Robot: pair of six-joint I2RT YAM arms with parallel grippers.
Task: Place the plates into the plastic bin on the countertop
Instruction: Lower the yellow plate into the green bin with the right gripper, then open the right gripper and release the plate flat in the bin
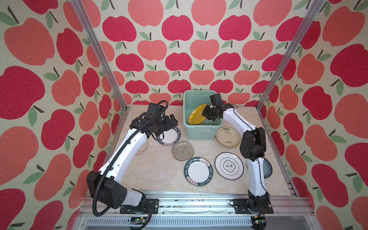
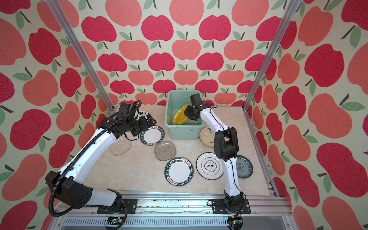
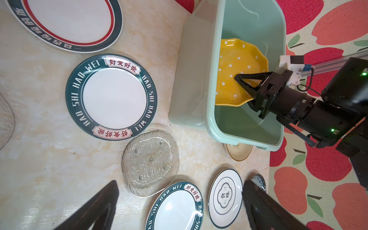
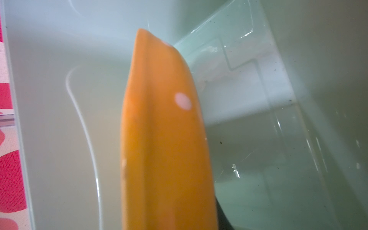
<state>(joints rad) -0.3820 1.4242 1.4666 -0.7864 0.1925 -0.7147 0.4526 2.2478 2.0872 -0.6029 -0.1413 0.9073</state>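
Observation:
The robot's right gripper needs to set the yellow dotted plate down on edge inside the mint-green bin (image 1: 189,116), beside the side of the bin nearest the left gripper.
The mint-green plastic bin (image 1: 203,130) stands at the back of the countertop (image 1: 155,171). My right gripper (image 1: 208,115) reaches into it, shut on the rim of a yellow dotted plate (image 1: 196,115), which hangs tilted on edge inside the bin (image 3: 249,25). The right wrist view shows that plate (image 4: 163,139) in the middle, with the bin's inside around it. My left gripper (image 1: 171,121) hovers open and empty left of the bin, over a green-rimmed plate (image 1: 169,137). A clear glass plate (image 1: 182,150), a second green-rimmed plate (image 1: 198,171), an emblem plate (image 1: 229,166) and a cream plant plate (image 1: 228,137) lie flat.
A blue-patterned plate (image 2: 244,166) lies partly under the right arm. Another glass plate (image 2: 119,147) sits beneath the left arm, and one more plate (image 2: 142,114) lies behind it. Apple-patterned walls and aluminium rails (image 1: 199,201) enclose the countertop.

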